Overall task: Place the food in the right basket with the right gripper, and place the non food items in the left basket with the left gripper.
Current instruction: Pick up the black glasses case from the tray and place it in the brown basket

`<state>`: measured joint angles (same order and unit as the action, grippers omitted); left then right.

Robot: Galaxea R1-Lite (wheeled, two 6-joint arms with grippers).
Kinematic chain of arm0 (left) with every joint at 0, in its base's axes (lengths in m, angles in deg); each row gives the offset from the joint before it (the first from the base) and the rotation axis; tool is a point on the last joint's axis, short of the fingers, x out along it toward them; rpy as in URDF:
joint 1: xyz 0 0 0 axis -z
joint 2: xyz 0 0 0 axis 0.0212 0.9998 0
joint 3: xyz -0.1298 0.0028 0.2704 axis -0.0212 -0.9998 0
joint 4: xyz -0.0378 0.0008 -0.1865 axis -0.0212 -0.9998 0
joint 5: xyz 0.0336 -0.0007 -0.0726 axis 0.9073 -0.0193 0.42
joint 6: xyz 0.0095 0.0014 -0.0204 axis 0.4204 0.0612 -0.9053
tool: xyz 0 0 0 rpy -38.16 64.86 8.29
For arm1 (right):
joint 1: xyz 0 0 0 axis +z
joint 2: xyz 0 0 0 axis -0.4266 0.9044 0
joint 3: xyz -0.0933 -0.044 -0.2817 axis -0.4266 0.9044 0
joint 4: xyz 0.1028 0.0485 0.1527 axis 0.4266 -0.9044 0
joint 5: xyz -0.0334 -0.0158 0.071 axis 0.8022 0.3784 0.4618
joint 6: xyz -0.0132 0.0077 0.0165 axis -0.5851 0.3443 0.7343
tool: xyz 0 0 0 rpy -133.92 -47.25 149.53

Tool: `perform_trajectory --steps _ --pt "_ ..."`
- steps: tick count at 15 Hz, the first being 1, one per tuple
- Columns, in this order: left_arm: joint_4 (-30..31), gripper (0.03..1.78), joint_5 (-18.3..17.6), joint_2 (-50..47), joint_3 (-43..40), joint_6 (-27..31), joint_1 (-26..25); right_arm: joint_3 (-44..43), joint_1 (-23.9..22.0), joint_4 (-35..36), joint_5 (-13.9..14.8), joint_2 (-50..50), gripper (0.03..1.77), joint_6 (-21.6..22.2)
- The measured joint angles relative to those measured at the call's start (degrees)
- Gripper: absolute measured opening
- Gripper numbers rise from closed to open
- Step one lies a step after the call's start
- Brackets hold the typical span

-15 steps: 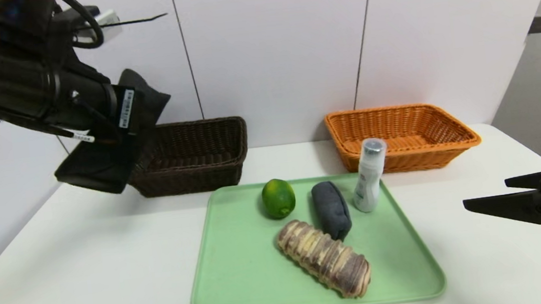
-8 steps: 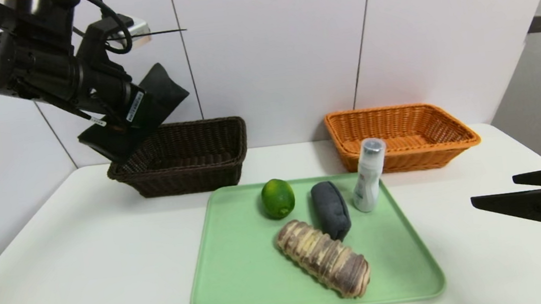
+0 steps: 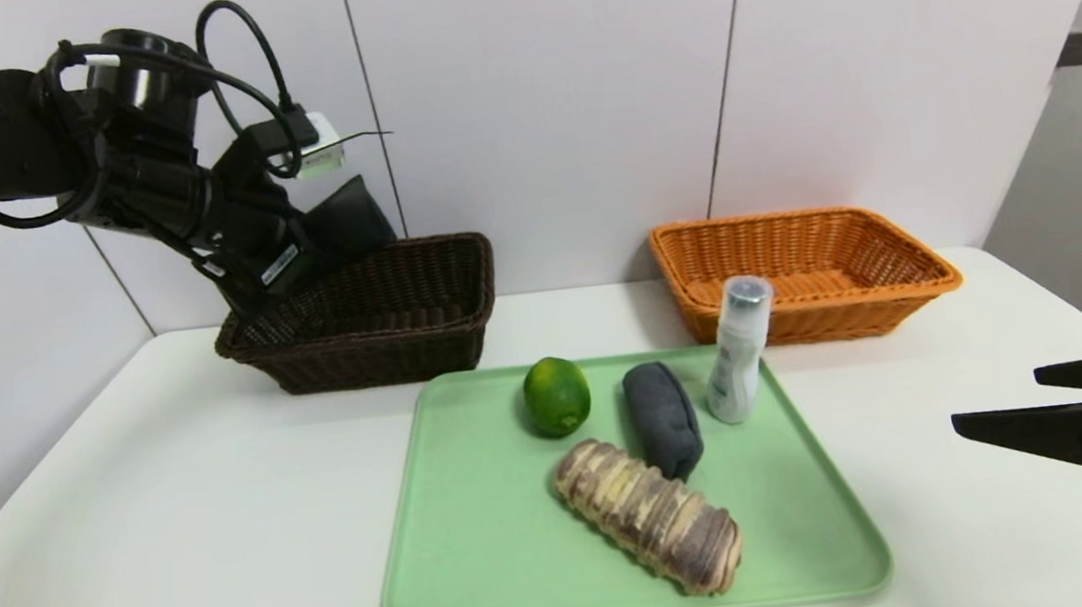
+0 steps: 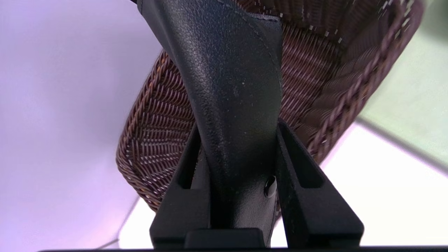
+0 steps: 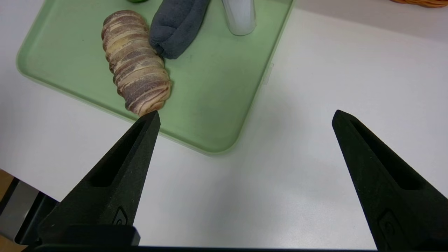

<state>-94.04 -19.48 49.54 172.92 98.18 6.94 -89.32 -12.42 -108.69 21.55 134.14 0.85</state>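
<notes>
My left gripper will release the black pouch, now held above the basket's back corner, on the middle of the dark brown basket's bottom (image 3: 363, 311) (image 4: 268, 79).
My left gripper (image 3: 312, 245) is shut on a black leather-like pouch (image 3: 347, 216), holding it over the back left corner of the dark brown basket (image 3: 386, 355). The left wrist view shows the pouch (image 4: 231, 87) clamped between both fingers above the basket (image 4: 154, 140). On the green tray (image 3: 487, 550) lie a lime (image 3: 557, 395), a striped bread loaf (image 3: 649, 516), a rolled grey cloth (image 3: 662, 418) and an upright white bottle (image 3: 737, 353). The orange basket (image 3: 804, 321) stands back right. My right gripper (image 3: 999, 399) hovers open over the table, right of the tray.
The right wrist view shows the tray's near corner (image 5: 217, 87), the loaf (image 5: 134, 80), the grey cloth (image 5: 176, 28) and the bottle's base (image 5: 239, 17). White wall panels rise close behind both baskets. The table edge runs along the left.
The left arm has carried the black pouch away from the camera and down to the dark basket. The right gripper has drifted slightly right and lower, still open.
</notes>
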Motion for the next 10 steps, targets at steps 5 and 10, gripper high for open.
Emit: perform_trajectory --steps 5,10 --pt "6.0 0.52 0.3 5.1 0.1 3.8 -0.6 0.1 -0.1 0.0 0.1 -0.9 1.7 0.0" --pt "9.7 0.52 0.4 8.9 0.2 3.4 -0.5 0.5 -0.5 0.0 0.1 -1.7 1.7 0.0"
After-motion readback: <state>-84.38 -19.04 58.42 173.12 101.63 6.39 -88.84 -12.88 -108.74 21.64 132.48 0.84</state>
